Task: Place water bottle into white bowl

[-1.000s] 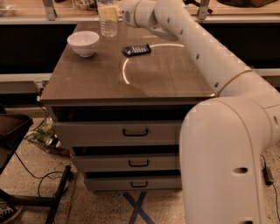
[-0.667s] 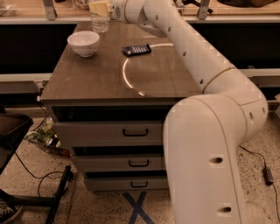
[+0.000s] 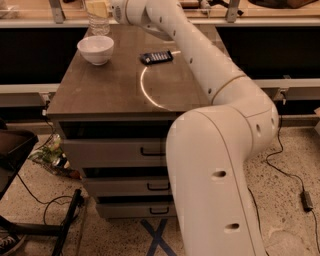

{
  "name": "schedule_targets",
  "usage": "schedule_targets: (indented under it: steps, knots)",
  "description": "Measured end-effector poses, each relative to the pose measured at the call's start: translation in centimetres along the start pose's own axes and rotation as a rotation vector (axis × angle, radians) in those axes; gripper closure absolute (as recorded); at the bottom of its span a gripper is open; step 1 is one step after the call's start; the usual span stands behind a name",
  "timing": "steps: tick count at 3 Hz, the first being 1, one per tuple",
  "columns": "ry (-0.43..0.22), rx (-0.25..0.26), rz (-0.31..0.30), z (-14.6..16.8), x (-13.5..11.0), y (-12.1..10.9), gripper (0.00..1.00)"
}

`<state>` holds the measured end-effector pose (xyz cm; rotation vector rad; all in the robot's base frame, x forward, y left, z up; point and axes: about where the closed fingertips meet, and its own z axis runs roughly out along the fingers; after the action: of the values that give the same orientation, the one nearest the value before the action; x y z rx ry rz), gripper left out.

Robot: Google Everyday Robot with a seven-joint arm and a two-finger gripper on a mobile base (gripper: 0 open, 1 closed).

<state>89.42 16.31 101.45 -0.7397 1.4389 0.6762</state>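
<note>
I should set the water bottle down upright on the inside bottom of the white bowl (image 3: 95, 51) by the table's far edge and let go of it. The bottle is held just above that edge.
The water bottle (image 3: 99, 24) is a clear ribbed bottle with a pale label band. It is at the top left of the camera view, and its cap is cut off by the frame's top edge. My gripper (image 3: 104, 9) is shut on its middle and holds it just above the table's far edge. The white bowl (image 3: 96, 49) stands on the wooden table top (image 3: 110, 90) at the far left. It is just in front of and below the bottle, and it is empty.
A black flat device (image 3: 156, 56) lies on the table to the right of the bowl, under my arm. The table has several drawers (image 3: 120, 150) in front. A dark chair (image 3: 15, 150) and cables stand on the floor at the left.
My gripper has moved left with the water bottle, from right of the bowl to a spot just behind and above it. The bowl and black device have not moved.
</note>
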Motion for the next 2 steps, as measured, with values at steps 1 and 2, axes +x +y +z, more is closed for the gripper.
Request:
schedule_targets:
  steps: [1, 2]
  knots:
    - [0.017, -0.005, 0.000, 1.1, 1.3, 0.7, 1.00]
    - [0.031, -0.002, 0.011, 1.7, 2.7, 1.3, 1.00]
